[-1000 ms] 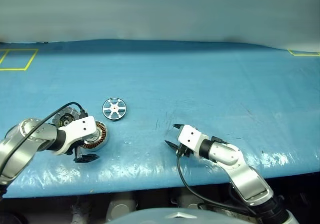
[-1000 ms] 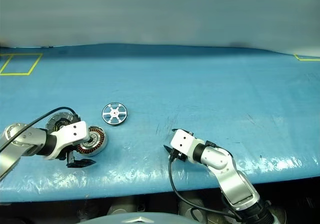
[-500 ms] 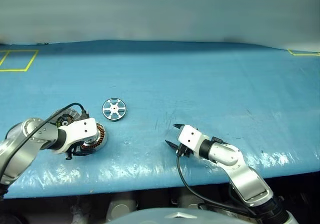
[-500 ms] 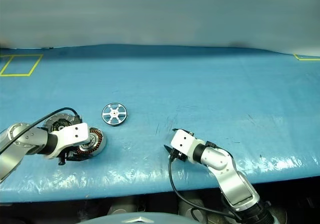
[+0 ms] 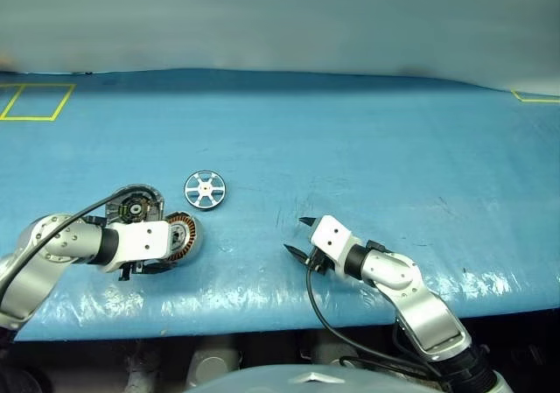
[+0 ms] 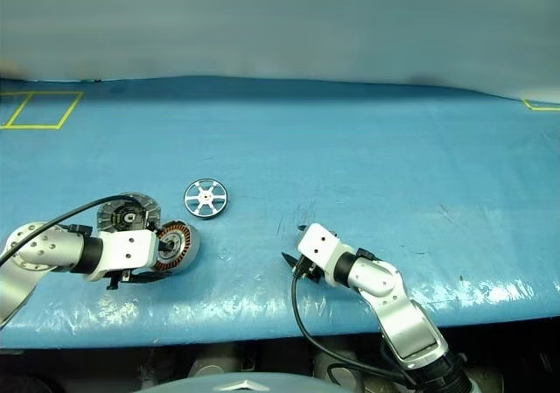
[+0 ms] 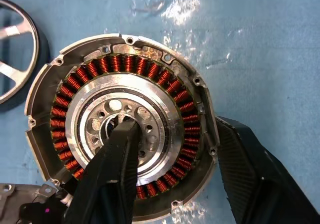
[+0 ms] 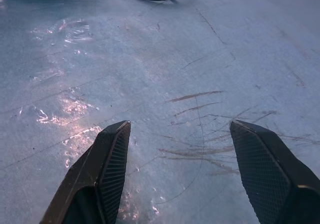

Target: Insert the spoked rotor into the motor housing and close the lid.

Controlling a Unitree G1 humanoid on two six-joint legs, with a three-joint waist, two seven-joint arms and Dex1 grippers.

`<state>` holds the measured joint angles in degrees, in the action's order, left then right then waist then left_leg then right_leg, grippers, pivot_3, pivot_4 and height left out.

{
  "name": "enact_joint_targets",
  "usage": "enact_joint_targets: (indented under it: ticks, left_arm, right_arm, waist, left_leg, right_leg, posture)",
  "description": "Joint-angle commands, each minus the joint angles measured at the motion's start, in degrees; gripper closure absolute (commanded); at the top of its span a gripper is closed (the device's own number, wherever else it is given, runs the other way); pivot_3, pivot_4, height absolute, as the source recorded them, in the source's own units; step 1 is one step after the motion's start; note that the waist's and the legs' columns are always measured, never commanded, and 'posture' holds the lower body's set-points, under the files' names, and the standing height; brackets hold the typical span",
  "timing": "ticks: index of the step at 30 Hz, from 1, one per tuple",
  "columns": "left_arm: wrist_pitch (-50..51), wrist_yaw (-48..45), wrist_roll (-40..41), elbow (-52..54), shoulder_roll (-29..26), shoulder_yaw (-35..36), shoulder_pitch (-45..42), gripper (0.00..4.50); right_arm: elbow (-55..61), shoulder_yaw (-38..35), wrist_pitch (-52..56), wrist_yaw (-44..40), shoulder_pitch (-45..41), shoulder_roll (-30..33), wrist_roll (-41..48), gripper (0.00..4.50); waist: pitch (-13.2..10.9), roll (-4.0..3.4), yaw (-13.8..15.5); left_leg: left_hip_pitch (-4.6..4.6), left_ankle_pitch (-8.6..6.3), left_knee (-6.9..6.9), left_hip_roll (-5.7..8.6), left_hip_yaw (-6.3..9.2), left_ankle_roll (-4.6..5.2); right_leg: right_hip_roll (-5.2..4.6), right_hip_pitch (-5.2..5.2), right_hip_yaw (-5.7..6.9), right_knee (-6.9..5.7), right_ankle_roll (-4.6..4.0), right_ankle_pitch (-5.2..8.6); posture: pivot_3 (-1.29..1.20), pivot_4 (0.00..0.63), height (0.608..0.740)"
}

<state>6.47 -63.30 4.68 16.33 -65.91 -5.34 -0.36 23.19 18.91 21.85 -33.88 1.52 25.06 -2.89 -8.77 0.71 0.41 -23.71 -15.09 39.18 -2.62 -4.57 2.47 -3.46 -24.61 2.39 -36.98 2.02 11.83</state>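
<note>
Next, my left gripper puts the motor housing down on the bare blue table [image 5: 271,220] between the spoked rotor and my right gripper.
The motor housing [image 7: 125,134], a round silver puck with copper windings around a dark centre, is held just above the blue table near its front left. My left gripper [image 7: 174,124] is shut on its wall, one finger in the centre hole and the other outside the rim. The lid [image 5: 136,207] stands open on the housing's far left side, its ribbed face showing. The spoked rotor [image 5: 204,188], a shiny silver wheel, lies flat just behind the housing, apart from it. My right gripper [image 5: 297,235] hovers open and empty over bare table to the right of the housing.
The blue table cover [image 5: 367,148] stretches wide behind and to the right. Yellow tape outlines mark the far left corner [image 5: 35,101] and the far right corner [image 5: 534,95]. The table's front edge [image 5: 262,310] runs just below both grippers.
My left gripper rolled and closed from open onto the housing's wall. The housing and lid shifted slightly right. The right gripper stayed where it was.
</note>
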Motion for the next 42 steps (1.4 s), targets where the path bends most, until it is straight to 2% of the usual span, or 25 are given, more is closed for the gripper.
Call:
enact_joint_targets:
  ticks: [1,4,7,14,21,27,32,37,40,42]
  left_arm:
    - [-4.15,0.35,-2.01,-0.15,0.77,0.96,-5.56,2.47]
    - [-8.62,-1.43,-6.35,-3.21,2.39,-3.11,-13.49,2.47]
    - [-11.0,-2.16,-10.33,-6.79,6.28,-7.56,-22.01,2.47]
    - [-17.64,-11.51,-10.83,-17.16,18.02,-18.11,-36.12,2.47]
    - [-21.43,-14.7,-12.63,-25.35,24.85,-23.34,-39.8,2.47]
    - [-22.6,-11.16,-18.0,-31.26,31.06,-26.04,-41.9,2.47]
    - [-22.82,-15.38,-19.89,-31.94,32.52,-28.81,-43.86,2.47]
    - [-19.33,-20.81,-17.54,-29.55,33.13,-29.27,-43.77,2.47]
    - [-16.66,-21.33,-16.92,-28.6,33.45,-28.33,-43.24,1.79]
    - [-16.29,-18.81,-18.18,-28.1,33.62,-27.55,-42.8,1.08]
  right_arm:
    - [2.91,-1.35,-0.1,0.06,0.24,-0.08,1.29,1.18]
    - [3.58,-1.02,0.26,0.23,0.62,0.54,0.62,1.18]
    - [4.56,-1.05,1.0,-0.15,1.37,1.12,0.95,1.18]
    - [6.18,-1.58,1.81,3.06,3.72,0.05,0.26,1.18]
    - [9.98,-2.4,3.13,5.01,7.88,0.11,-0.11,1.18]
    - [11.38,-2.39,4.18,6.64,10.07,-0.31,-0.26,1.18]
    - [11.54,-2.14,4.62,7.16,10.13,-0.18,-0.45,1.18]
    - [11.13,-1.83,4.75,7.23,9.71,-0.6,-0.36,1.18]
    - [11.63,-2.23,4.76,6.83,9.67,-1.33,0.86,1.18]
    - [11.45,-2.05,4.77,6.61,9.55,-0.91,0.46,1.18]
  waist:
    - [-0.01,0.02,0.17]
    - [-0.01,0.03,0.46]
    - [-0.01,0.03,0.82]
    - [-0.02,0.06,0.52]
    - [-0.02,0.07,0.3]
    - [-0.01,0.08,0.68]
    - [0.01,0.08,0.63]
    - [0.02,0.07,0.51]
    - [0.02,0.08,0.46]
    - [0.02,0.08,0.44]
  left_leg:
    - [0.0,0.0,0.0,0.01,-0.01,0.0]
    - [0.0,0.0,0.0,0.08,-0.05,0.0]
    - [-0.03,0.01,0.02,0.18,-0.17,-0.01]
    - [-0.1,0.02,0.14,0.13,-0.29,-0.02]
    - [-0.1,0.02,0.17,0.07,-0.24,-0.01]
    - [-0.13,-0.04,0.48,0.08,-0.02,0.1]
    - [-0.12,-0.06,0.64,0.09,0.03,0.15]
    - [-0.12,-0.07,0.64,0.09,0.04,0.17]
    - [-0.13,-0.07,0.64,0.08,0.04,0.18]
    - [-0.14,-0.07,0.64,0.08,0.04,0.18]
  right_leg:
    - [0.0,0.01,0.0,0.0,0.01,-0.01]
    - [0.07,0.02,-0.01,0.0,0.03,-0.02]
    - [0.17,0.05,0.0,0.01,0.04,-0.02]
    - [0.31,0.04,-0.11,0.03,0.12,-0.07]
    - [0.41,0.03,-0.16,-0.01,0.14,-0.08]
    - [0.4,0.15,-0.17,-0.02,0.19,-0.11]
    - [0.39,0.19,-0.24,-0.1,0.22,-0.15]
    - [0.4,0.17,-0.24,-0.12,0.2,-0.14]
    - [0.41,0.16,-0.25,-0.11,0.2,-0.14]
    - [0.41,0.16,-0.25,-0.12,0.2,-0.14]
  posture:
    - [0.0,0.15,0.74]
    - [0.0,0.15,0.74]
    - [0.0,0.15,0.74]
    - [0.0,0.15,0.74]
    - [0.0,0.15,0.74]
    - [0.0,0.15,0.74]
    - [0.0,0.15,0.74]
    - [0.0,0.15,0.74]
    - [0.0,0.15,0.74]
    - [0.0,0.15,0.74]
